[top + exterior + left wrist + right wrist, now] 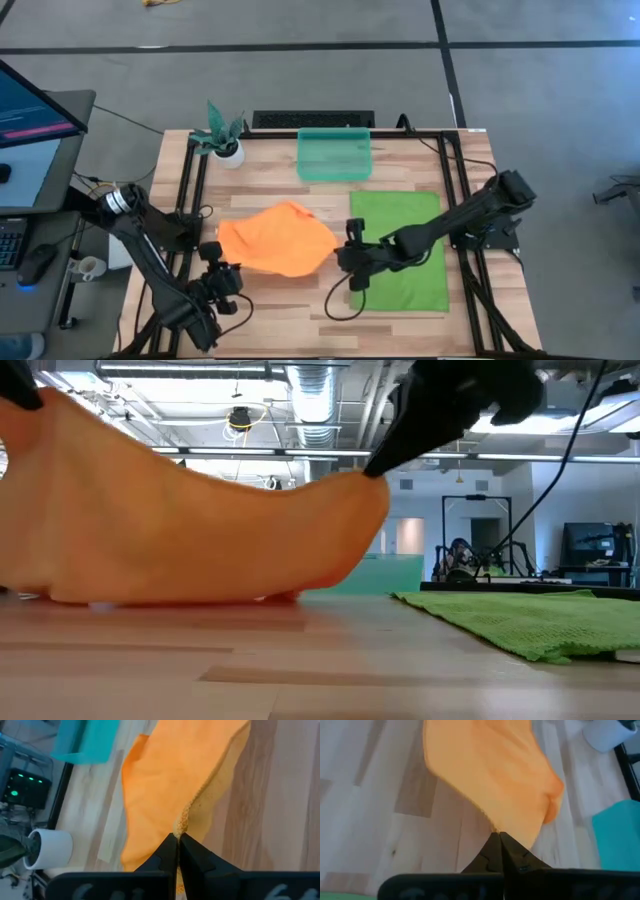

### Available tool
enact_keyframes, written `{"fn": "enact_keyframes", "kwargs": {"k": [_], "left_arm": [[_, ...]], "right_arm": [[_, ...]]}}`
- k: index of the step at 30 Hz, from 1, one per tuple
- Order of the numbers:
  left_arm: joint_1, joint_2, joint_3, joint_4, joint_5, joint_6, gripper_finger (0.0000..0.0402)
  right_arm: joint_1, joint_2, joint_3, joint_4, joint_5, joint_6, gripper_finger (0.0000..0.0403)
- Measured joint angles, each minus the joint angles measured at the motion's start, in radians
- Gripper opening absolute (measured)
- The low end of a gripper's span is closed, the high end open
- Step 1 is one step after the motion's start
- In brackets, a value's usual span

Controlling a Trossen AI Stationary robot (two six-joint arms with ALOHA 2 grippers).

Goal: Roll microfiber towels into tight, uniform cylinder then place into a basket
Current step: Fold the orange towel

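My right gripper will lower its end of the orange towel, whose upper edge sags from its fingers, and take the towel's corner (366,488) deeper before lifting.
The orange towel (280,238) is held up at two ends between my grippers. In the low view its middle sags, and its lower part (170,592) touches the wooden table. My left gripper (215,252) is shut on its left end and my right gripper (341,256) on its right end. The green towel (397,250) lies flat on the table at the right, under my right arm. The teal basket (335,153) stands at the table's far edge. My left gripper pinches the orange towel's edge (181,822) at its left end between its two shut fingers, slanting down from the near left. That end is raised off the table, and the cloth hangs slack away from it. My right gripper pinches a corner of the orange towel (512,827) at its right end between its shut fingers (380,460), slanting down from the right. The corner is lifted clear, and the cloth slopes down from it to the table.
A small plant in a white pot (224,140) stands at the far left, beside the basket. Black frame rails (196,180) run along the table's left and right sides. Bare wood lies along the near edge (300,320).
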Motion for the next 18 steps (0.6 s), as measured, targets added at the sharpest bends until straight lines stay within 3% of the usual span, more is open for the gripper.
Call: {"fn": "enact_keyframes", "kwargs": {"k": [4, 9, 18], "left_arm": [[0.007, -0.003, 0.0, 0.024, 0.06, -0.034, 0.0], [0.005, 0.005, -0.014, 0.137, 0.16, -0.074, 0.0], [0.009, 0.026, -0.032, 0.221, 0.174, -0.056, 0.0]], "right_arm": [[0.009, -0.005, 0.0, -0.003, -0.023, 0.051, 0.0002], [0.023, 0.095, -0.002, 0.022, -0.08, 0.112, 0.0001], [0.032, 0.251, 0.017, 0.055, -0.139, 0.181, 0.0001]]}}
